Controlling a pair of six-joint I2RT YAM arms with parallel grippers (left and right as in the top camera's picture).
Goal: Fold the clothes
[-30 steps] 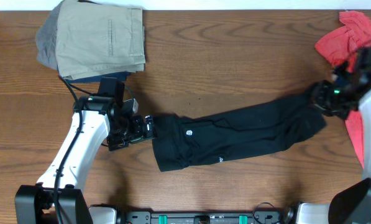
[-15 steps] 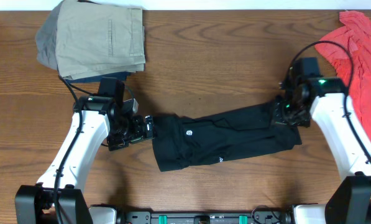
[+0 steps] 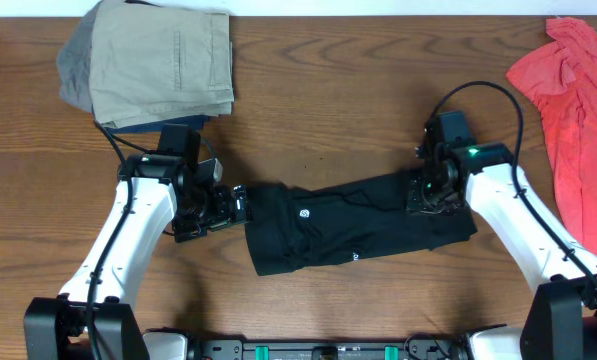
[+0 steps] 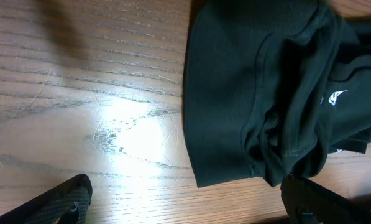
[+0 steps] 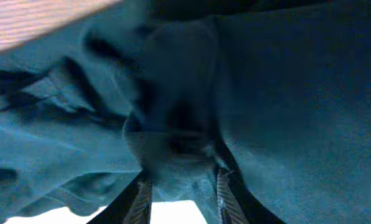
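Observation:
I should close my left gripper on the middle of the outer edge [image 3: 251, 226] [image 4: 190, 115] of the black pants, at the end farthest from my right gripper.
Black pants [image 3: 358, 225] lie across the table's middle, their right end folded back leftward. My right gripper [image 3: 428, 192] is shut on a bunch of that fabric and holds it over the garment; the right wrist view shows dark cloth [image 5: 179, 124] pinched between the fingers [image 5: 141, 196]. My left gripper [image 3: 236, 205] is open at the pants' left end. In the left wrist view its fingers [image 4: 54, 202] straddle the pants' left edge, one tip over bare wood and the other at the black cloth [image 4: 247, 93]; the gripper [image 4: 185, 208] holds nothing.
Folded khaki pants [image 3: 163, 60] on a grey garment [image 3: 73, 70] sit at the back left. A red garment [image 3: 573, 90] lies at the right edge. The wooden table [image 3: 328, 110] shows between them.
My right gripper has carried the pants' right end leftward from near the red garment to above the garment's right part, shortening the pants. My left arm has not moved.

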